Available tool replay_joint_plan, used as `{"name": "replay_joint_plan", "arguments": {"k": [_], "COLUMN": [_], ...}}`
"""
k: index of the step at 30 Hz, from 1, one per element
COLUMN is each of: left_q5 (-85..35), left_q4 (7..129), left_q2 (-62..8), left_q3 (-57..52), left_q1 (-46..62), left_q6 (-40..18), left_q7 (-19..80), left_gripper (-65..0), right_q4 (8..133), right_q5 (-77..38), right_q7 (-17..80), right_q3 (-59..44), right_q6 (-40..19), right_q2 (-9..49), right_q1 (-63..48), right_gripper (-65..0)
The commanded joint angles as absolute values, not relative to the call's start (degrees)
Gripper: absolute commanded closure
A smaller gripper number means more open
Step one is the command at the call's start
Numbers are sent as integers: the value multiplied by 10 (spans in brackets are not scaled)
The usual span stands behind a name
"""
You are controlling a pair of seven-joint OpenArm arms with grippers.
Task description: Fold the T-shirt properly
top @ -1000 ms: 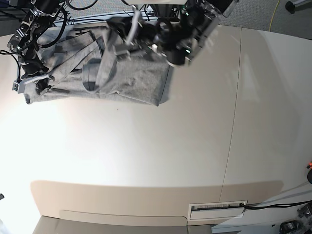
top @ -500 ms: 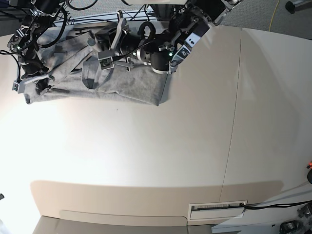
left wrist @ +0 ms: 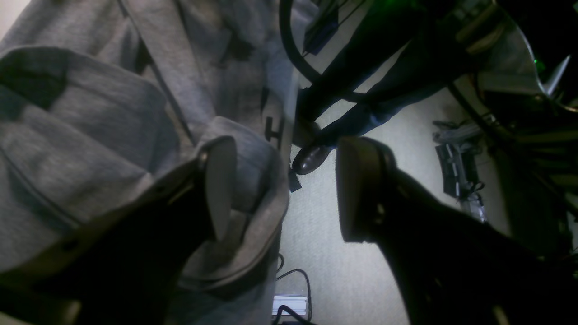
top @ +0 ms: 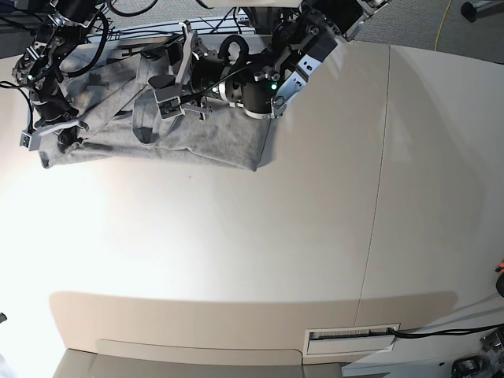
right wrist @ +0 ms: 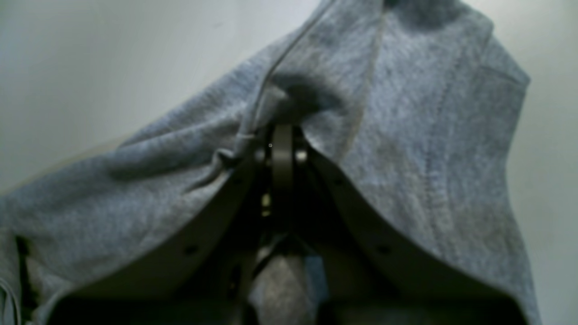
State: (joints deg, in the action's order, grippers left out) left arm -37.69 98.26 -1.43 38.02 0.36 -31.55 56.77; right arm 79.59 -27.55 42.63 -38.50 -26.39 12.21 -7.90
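The T-shirt's rolled hem has my left gripper beside it, half over the floor, so I need to move it in over the T-shirt, close it empty and brush the raised fold [top: 144, 124] flat.
The grey T-shirt [top: 213, 134] lies crumpled at the table's far left corner. My right gripper [top: 66, 132] is shut on the shirt's left edge. In the right wrist view the closed gripper [right wrist: 282, 142] pinches a fold of the shirt [right wrist: 406, 135], with both fingers uncovered on top of the cloth. My left gripper [top: 168, 79] reaches across the shirt's far edge and is open. In the left wrist view the gripper [left wrist: 284, 194] stands wide, with one finger [left wrist: 219, 189] lying on a rolled hem of the shirt [left wrist: 90, 149] and the other over the floor.
The cream table [top: 236, 252] has a seam [top: 378, 197] down its right part and a slot [top: 350, 339] near the front edge. Past the far edge the left wrist view shows floor, cables [left wrist: 293, 280] and a person's shoe [left wrist: 311, 158].
My left arm has swung left across the shirt toward its far edge, and the raised flap in the middle has dropped flatter. My right gripper has held still.
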Motion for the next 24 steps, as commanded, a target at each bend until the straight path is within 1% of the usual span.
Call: {"name": "replay_joint_plan", "arguments": {"k": [1, 2, 3, 4, 5, 6, 7, 8, 10, 13, 16, 23, 24], "left_q5": [-389, -389, -389, -389, -389, -389, -385, -372, -327, -284, -273, -251, -241], "left_q4": [993, 993, 994, 996, 999, 1002, 1002, 1002, 1001, 992, 971, 925, 921], "left_q2": [-7, -7, -7, -7, -7, -7, -7, -7, -8, -16, -27, -27, -27], "left_q3": [379, 377, 372, 362, 349, 331, 312, 293, 262, 243, 253, 300, 307], "left_q1": [-9, -13, -17, -20, -21, -21, -21, -20, -20, -19, -19, -19, -19], "left_q6": [-320, -320, -319, -319, -319, -320, -321, -328, -339, -334, -332, -332, -325], "left_q7": [558, 562, 566, 575, 584, 590, 593, 595, 591, 578, 557, 532, 522], "left_gripper": [-356, -354, -335, -293, -229, -142, -38, 0, 0, 0, 0, 0, 0], "right_q4": [802, 802, 802, 802, 802, 802, 802, 802, 802, 802, 802, 802, 802], "right_q5": [-276, -276, -276, -276, -276, -276, -276, -276, -276, -276, -276, -276, -276], "right_q7": [431, 431, 431, 431, 431, 432, 432, 432, 432, 431, 432, 432, 432], "right_q3": [-387, -387, -387, -387, -387, -387, -387, -387, -387, -387, -387, -387, -387], "right_q6": [-266, -266, -266, -266, -266, -266, -266, -266, -265, -265, -265, -266, -266], "right_q2": [129, 129, 129, 128, 129, 129, 129, 129, 129, 129, 129, 129, 129], "right_q1": [-76, -76, -76, -76, -76, -76, -76, -76, -76, -76, -76, -76, -76], "right_gripper": [0, 0, 0, 0, 0, 0, 0, 0, 0, 0, 0, 0, 0]}}
